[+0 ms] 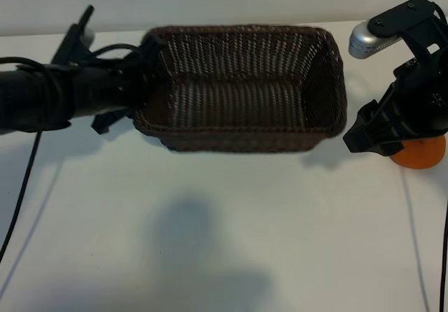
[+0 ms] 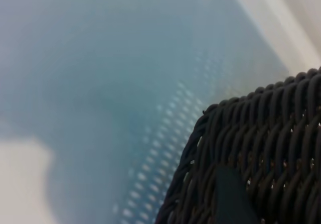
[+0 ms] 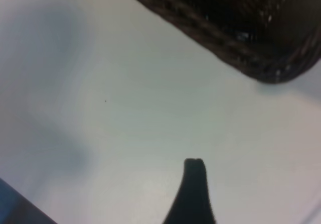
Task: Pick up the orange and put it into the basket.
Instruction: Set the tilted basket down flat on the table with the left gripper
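My left gripper is to release the basket at the back of the white table [image 1: 260, 102], right up close to my right gripper. The basket is now held above the back middle.
The dark brown woven basket [image 1: 241, 137] is held just above the back middle of the white table, with nothing in it. My left gripper [image 1: 140, 81] reaches in from the left and holds the basket's left end wall. In the left wrist view one dark finger [image 2: 233, 199] lies flat against the wicker [image 2: 271, 143]. The orange [image 1: 420, 155] rests on the table right of the basket, mostly hidden under my right gripper [image 1: 374, 136]. That gripper hangs open just above and to the left of the orange. Only one of its fingers [image 3: 193, 186] shows in the right wrist view, over bare table, with the basket's corner [image 3: 261, 63] beyond.
A silver cylindrical part [image 1: 367, 40] sticks out at the top of the right arm. A black cable [image 1: 21, 200] trails from the left arm across the table's left side. A soft shadow [image 1: 189, 228] lies on the table [image 1: 294, 242] in front of the basket.
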